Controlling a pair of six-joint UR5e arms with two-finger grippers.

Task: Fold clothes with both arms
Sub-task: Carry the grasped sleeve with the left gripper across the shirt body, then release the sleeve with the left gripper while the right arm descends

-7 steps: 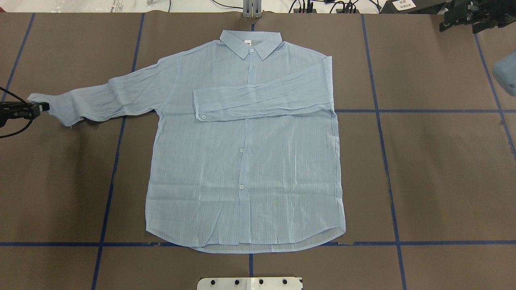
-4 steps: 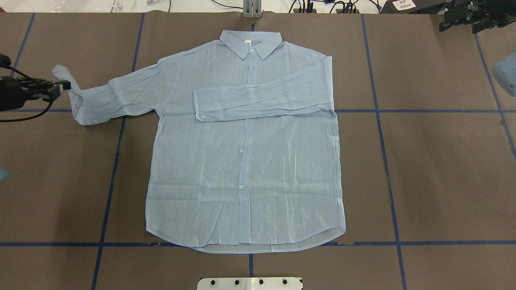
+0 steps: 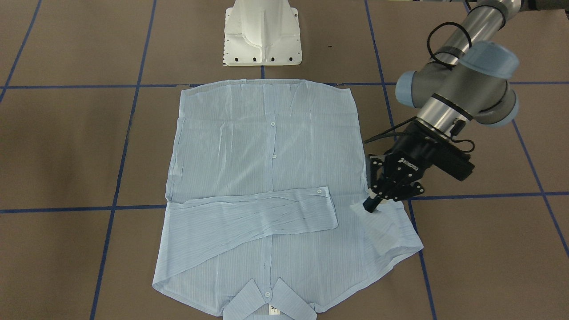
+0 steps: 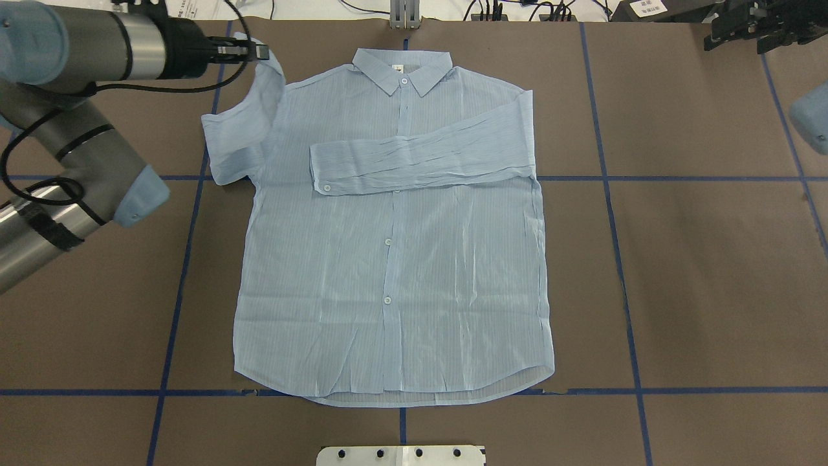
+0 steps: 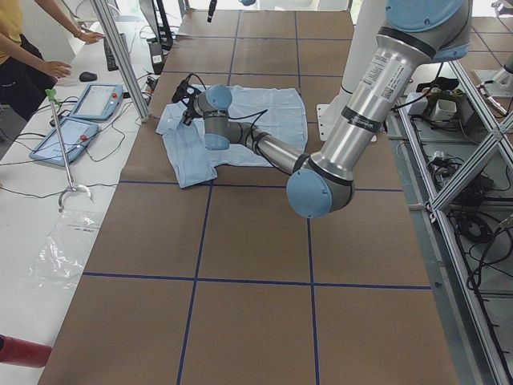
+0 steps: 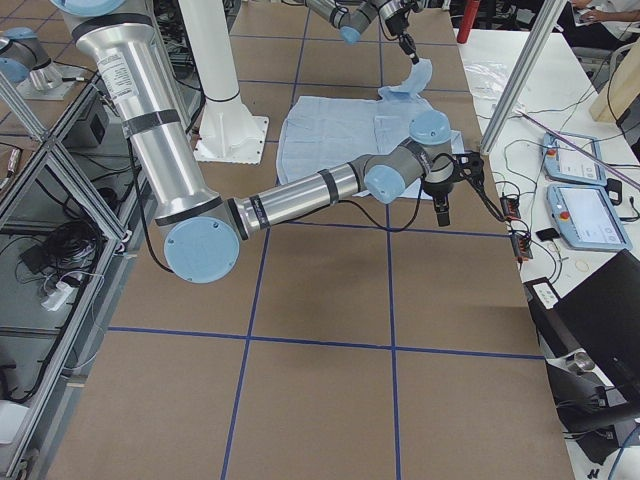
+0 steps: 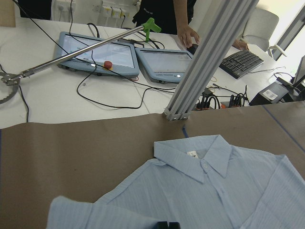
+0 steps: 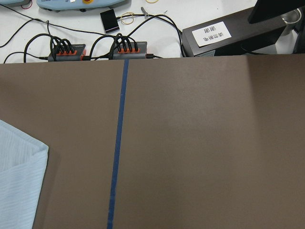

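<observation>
Next, I let go of the cuff with my left gripper past the button line, beside the folded sleeve's shoulder end (image 3: 217, 185).
The pale blue striped shirt (image 4: 394, 259) lies flat and buttoned on the brown table, collar (image 4: 401, 68) at the far edge. One sleeve (image 4: 420, 158) is folded across the chest. My left gripper (image 4: 259, 50) is shut on the cuff of the other sleeve (image 4: 242, 129) and holds it lifted near the shoulder, so that sleeve bends back on itself. From the front-facing camera, the same gripper (image 3: 371, 204) pinches the cuff above the shirt's edge. My right gripper (image 4: 715, 39) hovers wide open over bare table at the far right corner, away from the shirt.
The white pedestal base (image 4: 401, 455) sits at the near edge. Blue tape lines (image 4: 608, 178) cross the brown table. Past the far edge stand an aluminium post (image 4: 404, 13), cables and teach pendants (image 7: 102, 52), with a person's hand (image 7: 188, 34) there.
My left gripper has carried the sleeve cuff from the far left toward the shirt's shoulder and the table's far edge, folding the sleeve back. The right arm has stayed still.
</observation>
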